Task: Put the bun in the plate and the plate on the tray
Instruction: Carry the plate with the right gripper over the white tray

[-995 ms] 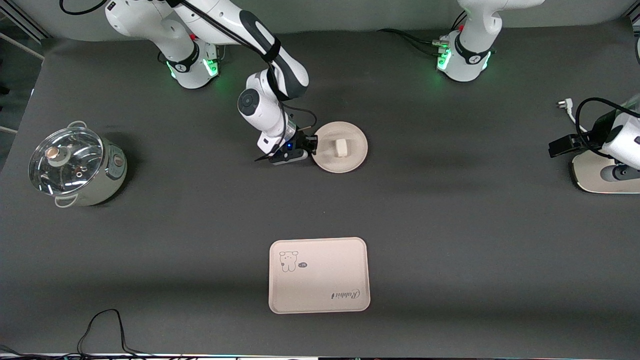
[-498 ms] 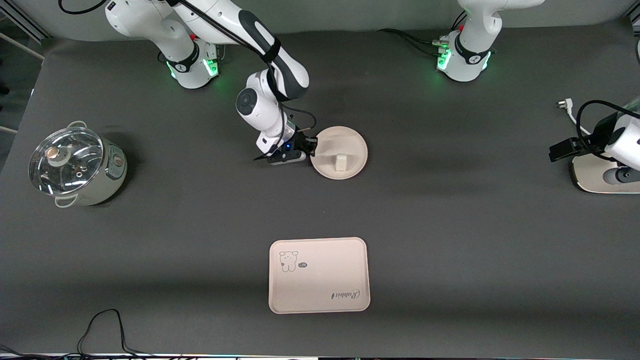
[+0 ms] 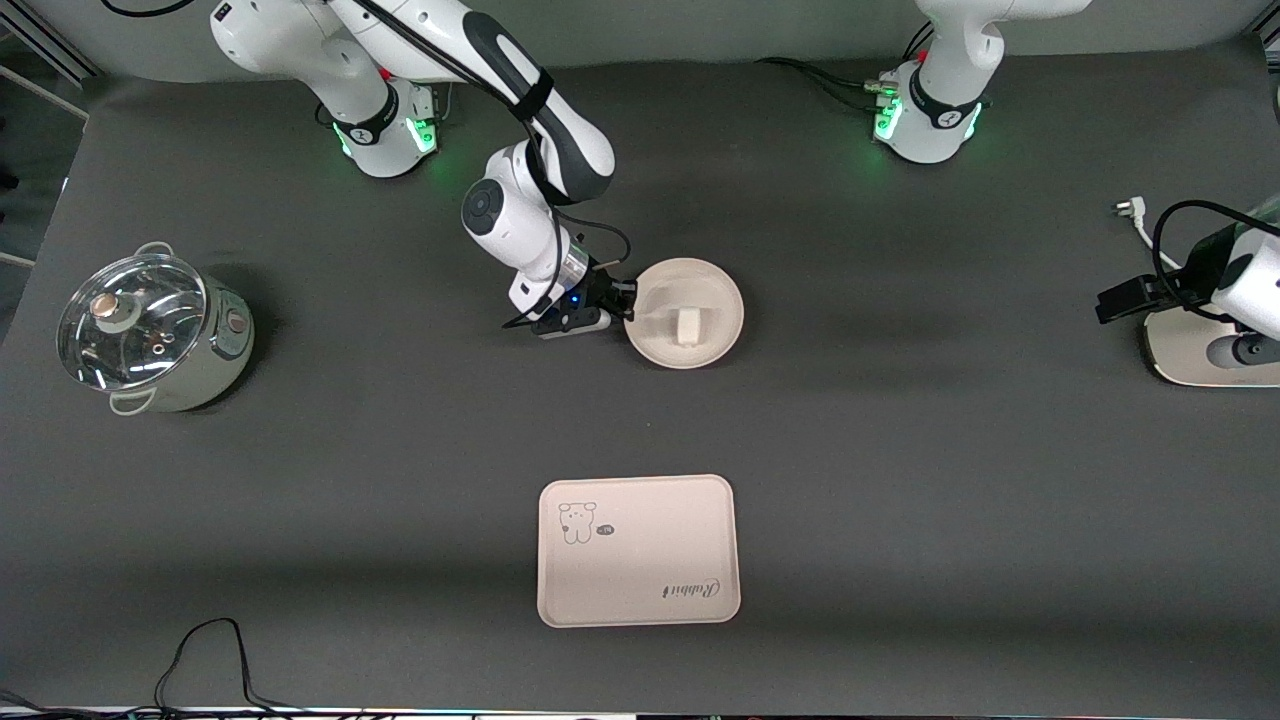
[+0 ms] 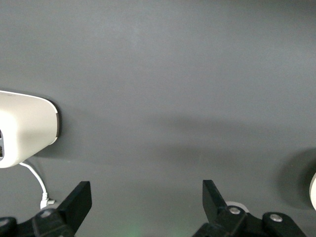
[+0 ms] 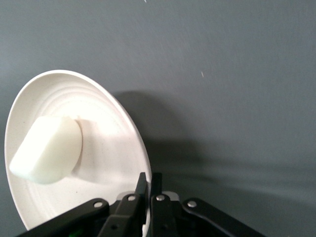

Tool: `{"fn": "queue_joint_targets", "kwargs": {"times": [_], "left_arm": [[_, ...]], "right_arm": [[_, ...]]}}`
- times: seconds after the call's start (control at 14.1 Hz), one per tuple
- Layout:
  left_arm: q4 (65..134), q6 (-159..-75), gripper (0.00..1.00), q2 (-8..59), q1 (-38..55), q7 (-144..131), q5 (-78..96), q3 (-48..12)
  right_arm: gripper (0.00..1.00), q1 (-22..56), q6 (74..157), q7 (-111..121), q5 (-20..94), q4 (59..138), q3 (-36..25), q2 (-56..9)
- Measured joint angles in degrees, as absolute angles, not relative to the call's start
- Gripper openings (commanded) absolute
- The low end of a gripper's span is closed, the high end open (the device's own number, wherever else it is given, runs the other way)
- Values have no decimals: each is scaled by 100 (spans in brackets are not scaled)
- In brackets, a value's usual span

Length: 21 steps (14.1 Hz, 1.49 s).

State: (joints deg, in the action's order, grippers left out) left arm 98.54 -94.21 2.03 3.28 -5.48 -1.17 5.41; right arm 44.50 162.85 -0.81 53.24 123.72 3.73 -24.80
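The round cream plate will go down on the tray (image 3: 648,558) between the bear drawing and the script, set there by my right gripper.
The round cream plate (image 3: 700,290) is near the table's middle with the off-white bun (image 3: 687,325) lying in it. My right gripper (image 3: 627,302) is shut on the plate's rim at the side toward the right arm's end, and the plate looks tilted and lifted a little. In the right wrist view the fingers (image 5: 143,190) pinch the rim of the plate (image 5: 118,148), and the bun (image 5: 47,148) lies inside. The tray (image 3: 690,540) with bear drawing and "Rabbit" script lies nearer the front camera. My left gripper (image 4: 146,197) is open and empty at the left arm's end of the table.
A cream-white pot with a glass lid (image 3: 150,330) stands at the right arm's end. A white device (image 3: 1185,350) with a cable and plug (image 3: 1130,212) sits under the left gripper; it also shows in the left wrist view (image 4: 24,131). A black cable (image 3: 205,660) lies at the front edge.
The right gripper has closed on the plate's rim and shifted it slightly toward the front camera and the left arm's end; the bun slid a little inside the plate. The left arm is still.
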Motion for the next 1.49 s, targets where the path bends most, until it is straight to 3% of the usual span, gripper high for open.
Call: {"fn": "queue_joint_targets", "kwargs": {"times": [0.5,0.85,1.28,1.49], "left_arm": [[9795,-9496,100,181,348,-552,-117,318],[9695,-9506,100,173,348,-553,-289,208],[9696,-9506,100,193,352,-553,-320,95],[9696,-9506,100,197,323,-553,-337,143]], "right_arm": [[0,4443,14569,-173,4404,11054,-761,-2482],[0,4338,13044,-1103,3371,8588,-1394,-3634],[0,3183,12449,-1113,2749,6367,-1234,-4821],[0,2668,12988,-940,2731,5881,-771,-5444]]}}
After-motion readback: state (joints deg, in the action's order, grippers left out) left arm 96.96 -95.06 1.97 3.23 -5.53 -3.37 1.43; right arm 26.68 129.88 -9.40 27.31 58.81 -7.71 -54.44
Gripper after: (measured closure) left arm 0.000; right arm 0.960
